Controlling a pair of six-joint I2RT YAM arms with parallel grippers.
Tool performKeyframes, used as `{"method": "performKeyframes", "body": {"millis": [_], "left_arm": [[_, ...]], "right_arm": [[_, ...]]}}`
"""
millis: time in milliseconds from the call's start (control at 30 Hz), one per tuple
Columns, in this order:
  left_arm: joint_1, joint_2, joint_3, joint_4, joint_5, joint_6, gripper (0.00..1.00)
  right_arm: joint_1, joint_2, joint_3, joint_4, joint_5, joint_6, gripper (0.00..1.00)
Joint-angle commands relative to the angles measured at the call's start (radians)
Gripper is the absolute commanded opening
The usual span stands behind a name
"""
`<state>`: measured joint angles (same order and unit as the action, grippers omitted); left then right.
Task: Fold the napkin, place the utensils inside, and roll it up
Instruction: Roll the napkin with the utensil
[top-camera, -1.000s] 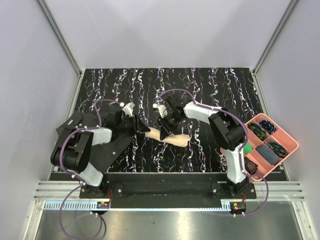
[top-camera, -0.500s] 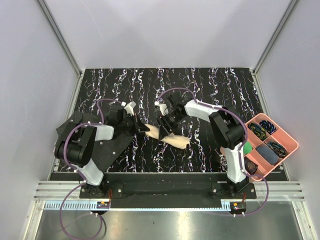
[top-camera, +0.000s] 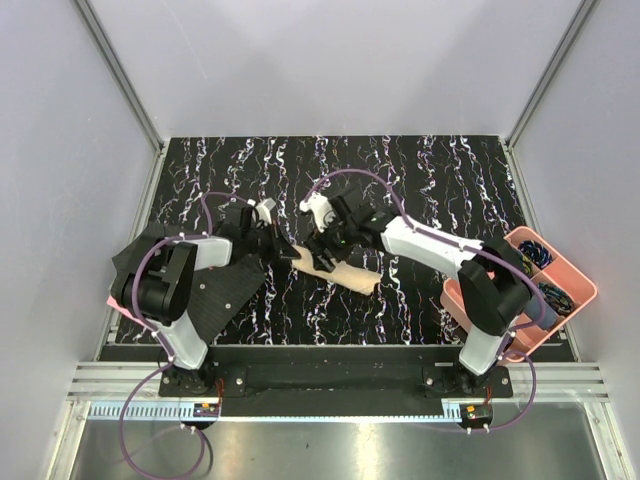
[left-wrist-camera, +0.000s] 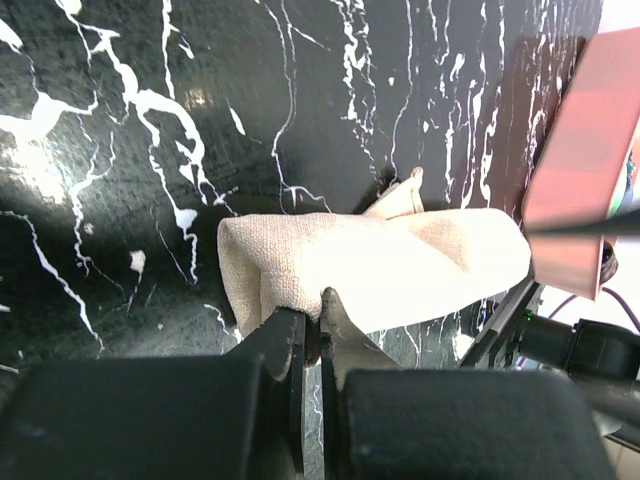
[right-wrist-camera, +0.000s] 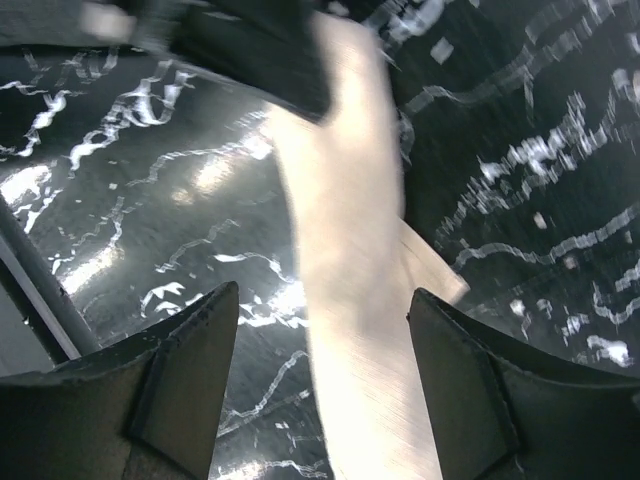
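A corner of napkin pokes out from the side of the roll, so the robot's right gripper will clasp the roll (left-wrist-camera: 405, 252) there while the left gripper opens to let go of its end.
The beige napkin (top-camera: 342, 271) lies as a rolled bundle on the black marbled table, near the middle. My left gripper (top-camera: 287, 254) is at the roll's left end. In the left wrist view its jaws (left-wrist-camera: 312, 318) are closed together, pinching the near edge of the napkin (left-wrist-camera: 390, 262). My right gripper (top-camera: 325, 246) hovers just over the roll's left part. In the right wrist view it (right-wrist-camera: 325, 335) is wide open, with a finger on each side above the napkin (right-wrist-camera: 345, 240) and not touching it. The spoon and stick are out of view.
A pink compartment tray (top-camera: 578, 277) with small coloured items stands at the right edge, and also shows in the left wrist view (left-wrist-camera: 585, 150). A black dotted mat (top-camera: 215, 297) lies at the left under the left arm. The table's far half holds nothing.
The right arm has risen, its gripper still over the roll. The left gripper and the roll's left end have shifted slightly away from the arms.
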<state>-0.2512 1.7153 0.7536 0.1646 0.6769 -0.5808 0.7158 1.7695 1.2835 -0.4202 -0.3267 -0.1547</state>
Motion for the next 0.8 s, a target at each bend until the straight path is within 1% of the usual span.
{"method": "performKeyframes", "body": {"millis": [0,67,100,200,333,467,567,600,633,733,767], "left_arm": [[0.003,0.038,0.068,-0.060,-0.013,0.012,0.00],[0.004,0.056,0.081,-0.077,-0.004,0.010,0.00],[0.006,0.063,0.092,-0.080,0.000,0.010,0.00],[0.007,0.073,0.107,-0.091,0.006,0.010,0.00],[0.010,0.089,0.128,-0.112,0.012,0.015,0.00],[0.012,0.095,0.141,-0.114,0.021,0.015,0.00],[0.012,0.098,0.148,-0.114,0.029,0.015,0.00],[0.012,0.099,0.150,-0.114,0.030,0.015,0.00],[0.013,0.098,0.150,-0.114,0.032,0.016,0.01],[0.013,0.093,0.150,-0.112,0.032,0.022,0.09],[0.013,0.092,0.150,-0.114,0.032,0.024,0.16]], "right_arm": [[0.071,-0.004,-0.024,0.087,0.121,-0.071,0.78],[0.096,0.014,-0.030,0.095,0.161,-0.089,0.78],[0.121,0.018,-0.039,0.112,0.213,-0.107,0.78],[0.151,0.024,-0.067,0.164,0.283,-0.138,0.78],[0.165,0.033,-0.081,0.192,0.299,-0.160,0.79],[0.163,0.079,-0.079,0.190,0.293,-0.175,0.78],[0.165,0.125,-0.066,0.184,0.322,-0.166,0.78],[0.165,0.149,-0.059,0.175,0.354,-0.161,0.78],[0.162,0.159,-0.053,0.172,0.365,-0.157,0.77],[0.146,0.192,-0.020,0.141,0.384,-0.120,0.77],[0.140,0.199,-0.001,0.123,0.370,-0.103,0.77]]}}
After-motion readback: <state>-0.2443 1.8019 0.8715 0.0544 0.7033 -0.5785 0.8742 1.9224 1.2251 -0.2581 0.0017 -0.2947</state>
